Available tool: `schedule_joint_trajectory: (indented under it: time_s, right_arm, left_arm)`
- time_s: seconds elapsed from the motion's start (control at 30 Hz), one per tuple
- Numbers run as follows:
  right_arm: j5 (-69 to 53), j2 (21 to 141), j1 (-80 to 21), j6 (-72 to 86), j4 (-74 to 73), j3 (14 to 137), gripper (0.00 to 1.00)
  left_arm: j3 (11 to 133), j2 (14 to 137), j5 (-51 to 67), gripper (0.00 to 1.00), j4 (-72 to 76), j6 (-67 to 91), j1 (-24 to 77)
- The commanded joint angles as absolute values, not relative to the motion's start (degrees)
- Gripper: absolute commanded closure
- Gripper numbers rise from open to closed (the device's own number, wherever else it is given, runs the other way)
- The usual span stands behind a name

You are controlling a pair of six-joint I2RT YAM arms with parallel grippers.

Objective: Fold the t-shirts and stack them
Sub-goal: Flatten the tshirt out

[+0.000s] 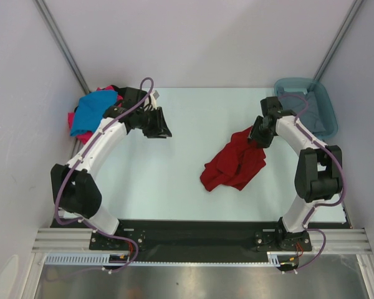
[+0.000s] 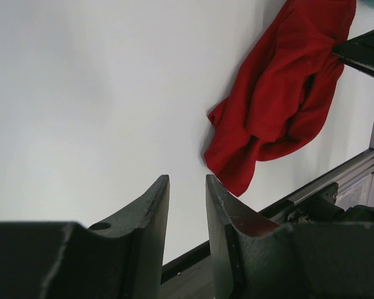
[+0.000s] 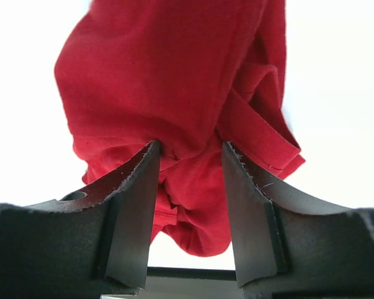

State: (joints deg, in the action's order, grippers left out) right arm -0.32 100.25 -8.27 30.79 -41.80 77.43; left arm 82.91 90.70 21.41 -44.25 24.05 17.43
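My right gripper is above the bunched inner folds of the red t-shirt. It should open, turn and grip the outer edge of the t-shirt's far end (image 1: 237, 135).
A dark red cloth (image 1: 234, 163) lies crumpled on the table right of centre. It also shows in the left wrist view (image 2: 280, 93). My right gripper (image 1: 260, 136) is at the cloth's far end. In the right wrist view the gripper's (image 3: 190, 149) jaws are open over the red cloth (image 3: 174, 81). My left gripper (image 1: 159, 123) hovers at the back left, empty, its jaws (image 2: 187, 184) a narrow gap apart. A bright blue t-shirt (image 1: 92, 111), a hot pink one (image 1: 81, 132) and a black one (image 1: 115, 93) lie piled at the back left corner. A grey cloth shows in the teal tub.
A teal plastic tub (image 1: 311, 99) stands at the back right corner, behind the right arm. Grey walls close in the table on the left, back and right. A black strip and metal rail (image 1: 193, 240) run along the near edge.
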Motion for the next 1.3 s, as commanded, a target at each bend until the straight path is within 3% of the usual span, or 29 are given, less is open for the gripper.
schedule_joint_trajectory:
  time_s: [0.0, 0.5, 0.6, 0.77, 1.0, 1.1, 1.2, 1.27]
  right_arm:
    - [0.7, 99.49, -7.91, 30.23, -39.99, 76.99, 0.52]
    - [-4.57, 104.15, -7.91, 30.15, -36.03, 80.85, 0.68]
    - [-4.83, 103.36, -7.82, 29.62, -36.47, 81.91, 0.75]
    - [-5.01, 100.64, -7.82, 28.83, -39.02, 82.79, 0.99]
    - [-5.36, 95.19, -7.82, 29.0, -41.66, 82.62, 0.83]
    - [-5.45, 94.31, -7.82, 29.62, -41.49, 82.0, 0.97]
    - [-6.33, 94.04, -7.82, 29.97, -41.13, 82.18, 1.0]
    - [-7.2, 94.13, -7.82, 30.32, -41.31, 82.44, 0.85]
  left_arm:
    - [84.2, 90.97, 22.68, 0.65, -43.24, 24.52, 16.88]
    - [84.2, 91.05, 22.32, 0.65, -43.5, 24.26, 16.61]
    - [84.11, 91.05, 22.32, 0.65, -43.5, 24.26, 16.52]
    - [84.11, 91.05, 22.41, 0.65, -43.33, 24.35, 16.44]
    - [83.94, 91.67, 23.46, 0.65, -42.8, 24.61, 16.35]
    - [83.94, 91.84, 23.9, 0.65, -42.54, 24.78, 16.35]
    - [84.02, 91.84, 23.99, 0.65, -42.45, 24.79, 16.35]
    - [83.85, 91.58, 24.0, 0.65, -42.54, 24.7, 16.35]
